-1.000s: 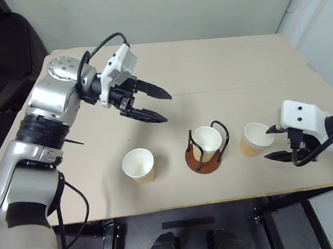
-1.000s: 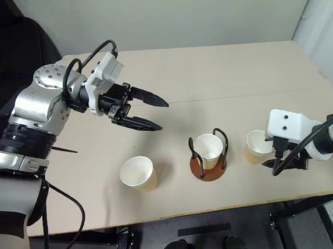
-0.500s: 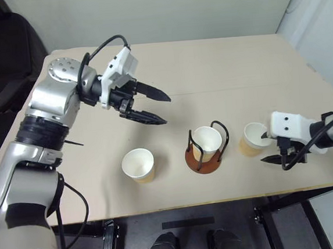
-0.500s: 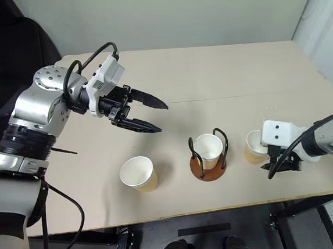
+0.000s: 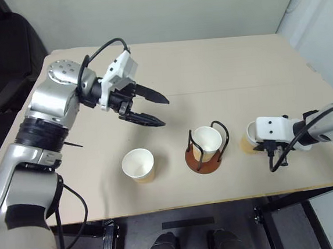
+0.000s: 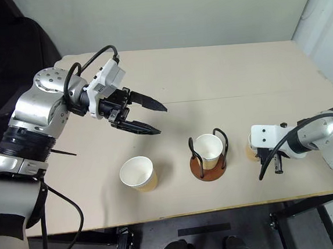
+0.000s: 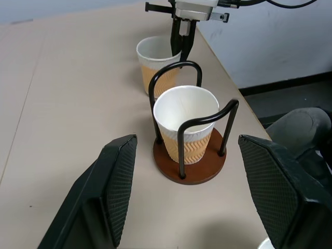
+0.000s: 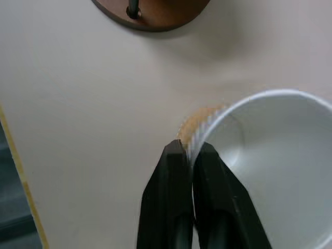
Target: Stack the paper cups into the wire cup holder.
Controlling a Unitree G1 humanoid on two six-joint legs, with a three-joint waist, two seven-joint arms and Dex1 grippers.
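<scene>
My right gripper is going to release the third paper cup inside the cup (image 5: 209,139) that sits between the black loops of the wire cup holder.
Three paper cups stand on the table. One (image 5: 138,164) is at the front left, and one (image 5: 207,139) sits inside the wire cup holder (image 5: 204,159), between its black loops. The third (image 5: 250,136) stands to the holder's right. My right gripper (image 8: 188,147) is shut on this third cup's (image 8: 275,155) rim, one finger inside the wall and one outside. Its white wrist housing hides much of that cup in the eye views. My left gripper (image 5: 165,112) hangs open above the table, behind and left of the holder, with nothing between its fingers (image 7: 118,179).
The tan table (image 5: 225,67) ends at a front edge just below the cups. A black chair (image 5: 2,51) stands at the back left. A white wall panel (image 5: 321,23) runs along the right side.
My right gripper came in leftward and down onto the right cup and shut on its rim. The left arm stayed where it was, open.
</scene>
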